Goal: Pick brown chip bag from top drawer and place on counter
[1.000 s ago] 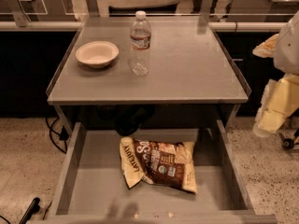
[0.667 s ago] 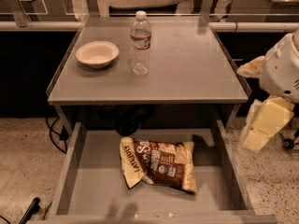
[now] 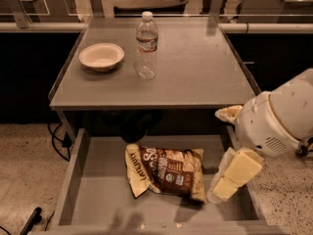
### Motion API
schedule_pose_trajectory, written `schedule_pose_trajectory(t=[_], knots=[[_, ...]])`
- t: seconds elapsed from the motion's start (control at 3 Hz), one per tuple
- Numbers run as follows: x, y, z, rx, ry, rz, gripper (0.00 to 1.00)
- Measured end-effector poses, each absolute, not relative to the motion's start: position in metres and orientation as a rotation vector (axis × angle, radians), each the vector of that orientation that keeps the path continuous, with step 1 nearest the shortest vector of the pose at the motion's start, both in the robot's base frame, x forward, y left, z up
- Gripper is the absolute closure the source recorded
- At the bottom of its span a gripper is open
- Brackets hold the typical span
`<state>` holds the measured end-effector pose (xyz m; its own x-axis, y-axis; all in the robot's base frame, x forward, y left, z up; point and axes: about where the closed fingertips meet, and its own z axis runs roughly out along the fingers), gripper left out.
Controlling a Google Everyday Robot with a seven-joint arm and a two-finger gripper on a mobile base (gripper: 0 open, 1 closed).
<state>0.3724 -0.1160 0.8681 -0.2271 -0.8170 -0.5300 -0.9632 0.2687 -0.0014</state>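
Observation:
The middle of the brown chip bag (image 3: 164, 168) lies in the open top drawer, and next I will move my gripper over to it and close there.
The brown chip bag (image 3: 166, 171) lies flat in the middle of the open top drawer (image 3: 98, 190), crinkled, with pale yellow edges and white lettering. The counter (image 3: 195, 72) is the grey tabletop right above the drawer. My gripper (image 3: 222, 187) hangs from the white arm (image 3: 279, 116) at the right. It hovers above the drawer's right side, just right of the bag's right edge and close to it. It holds nothing that I can see.
A pale bowl (image 3: 101, 56) and a clear water bottle (image 3: 146, 45) stand on the counter's back left half. The drawer's right wall (image 3: 244, 199) is next to the gripper. A pale ledge (image 3: 39, 27) runs behind the counter. Cables (image 3: 57, 143) lie on the floor at left.
The arm has swung in from the right edge, leftward and down. The gripper now hangs above the drawer's right side, beside the bag. The bag, bowl and bottle have not moved.

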Motion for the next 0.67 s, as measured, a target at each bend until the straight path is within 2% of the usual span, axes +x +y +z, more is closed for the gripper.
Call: schedule_pose_trajectory(t=[0.33, 0.67], knots=[[0.3691, -0.0956, 0.822, -1.54, 2.167, 0.523, 0.0], [0.3692, -0.0959, 0.8215, -1.538, 2.167, 0.52, 0.0]])
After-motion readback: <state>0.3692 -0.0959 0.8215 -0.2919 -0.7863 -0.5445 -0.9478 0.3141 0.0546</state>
